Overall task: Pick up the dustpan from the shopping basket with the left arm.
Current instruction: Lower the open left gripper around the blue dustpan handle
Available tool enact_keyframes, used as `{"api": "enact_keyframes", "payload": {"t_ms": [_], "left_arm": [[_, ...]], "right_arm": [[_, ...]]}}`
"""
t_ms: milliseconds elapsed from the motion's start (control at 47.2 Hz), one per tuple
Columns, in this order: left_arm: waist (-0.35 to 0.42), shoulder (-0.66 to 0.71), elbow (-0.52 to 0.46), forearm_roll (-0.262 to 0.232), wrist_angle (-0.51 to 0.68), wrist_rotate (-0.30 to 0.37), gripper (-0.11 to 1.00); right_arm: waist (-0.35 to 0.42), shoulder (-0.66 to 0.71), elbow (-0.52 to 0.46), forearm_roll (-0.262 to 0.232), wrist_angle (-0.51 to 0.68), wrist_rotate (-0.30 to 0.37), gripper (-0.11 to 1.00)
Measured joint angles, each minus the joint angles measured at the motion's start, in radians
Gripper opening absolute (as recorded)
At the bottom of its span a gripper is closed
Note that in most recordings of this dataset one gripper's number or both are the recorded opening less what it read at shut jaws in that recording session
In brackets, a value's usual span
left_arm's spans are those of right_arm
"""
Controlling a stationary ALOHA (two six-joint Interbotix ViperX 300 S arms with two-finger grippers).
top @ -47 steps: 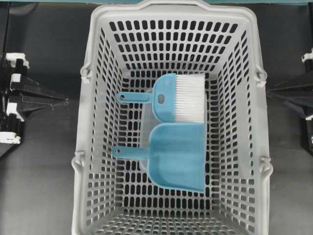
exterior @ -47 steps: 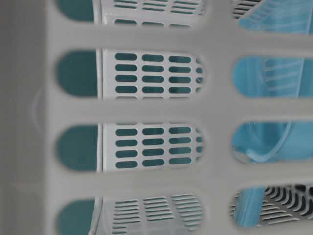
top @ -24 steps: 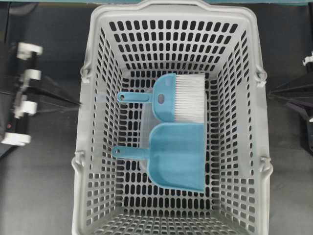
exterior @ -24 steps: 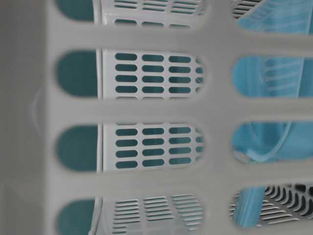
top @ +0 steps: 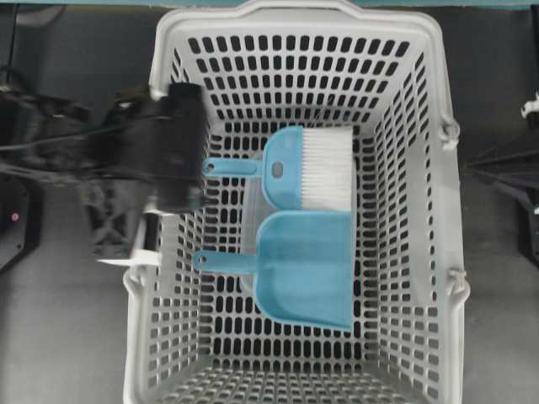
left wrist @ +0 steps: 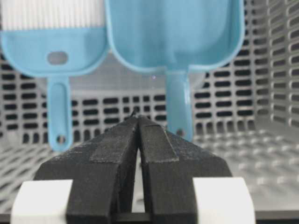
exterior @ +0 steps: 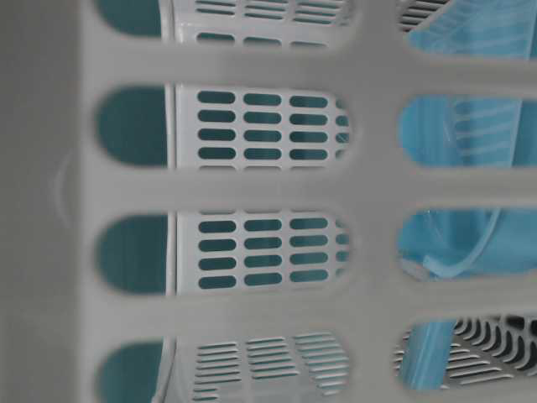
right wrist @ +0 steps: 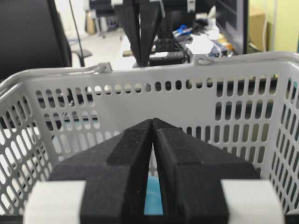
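The light blue dustpan's handle is next, and my left gripper will close on it at the middle of its handle (top: 226,263) (left wrist: 179,105).
The light blue dustpan (top: 307,269) lies flat on the floor of the grey shopping basket (top: 160,337), its thin handle (top: 223,263) pointing left. In the left wrist view the dustpan (left wrist: 175,32) is ahead, its handle (left wrist: 179,102) running toward me. My left arm (top: 173,147), blurred, hangs over the basket's left rim, above and left of the handles. My left gripper (left wrist: 138,117) is shut and empty, its tip between the two handles. My right gripper (right wrist: 153,120) is shut and empty outside the basket's right wall (right wrist: 187,102).
A blue hand brush (top: 307,168) with white bristles lies just behind the dustpan, its handle (left wrist: 60,116) parallel to the dustpan's. The basket walls rise all around. The table-level view is filled by the basket wall (exterior: 252,189), with blue plastic (exterior: 470,243) behind the holes.
My left arm has swung from the table's left side to over the basket's left rim. The dustpan, brush and right arm have not moved.
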State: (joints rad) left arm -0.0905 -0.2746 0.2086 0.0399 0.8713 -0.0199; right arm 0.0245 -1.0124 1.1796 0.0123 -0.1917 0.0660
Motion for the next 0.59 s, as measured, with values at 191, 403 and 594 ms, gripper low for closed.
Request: {"api": "enact_keyframes", "payload": {"t_ms": [191, 403, 594], "left_arm": [[-0.006, 0.112, -0.075, 0.002, 0.074, -0.015, 0.44], [-0.044, 0.215, -0.13, 0.002, 0.109, -0.012, 0.9], [-0.052, 0.288, -0.143, 0.002, 0.126, -0.023, 0.9]], "right_arm": [[0.002, -0.003, 0.0, -0.002, 0.0, 0.0, 0.0], [0.008, -0.006, 0.0, 0.0, 0.0, 0.0, 0.0], [0.014, -0.006, 0.0, -0.002, 0.0, 0.0, 0.0]]}}
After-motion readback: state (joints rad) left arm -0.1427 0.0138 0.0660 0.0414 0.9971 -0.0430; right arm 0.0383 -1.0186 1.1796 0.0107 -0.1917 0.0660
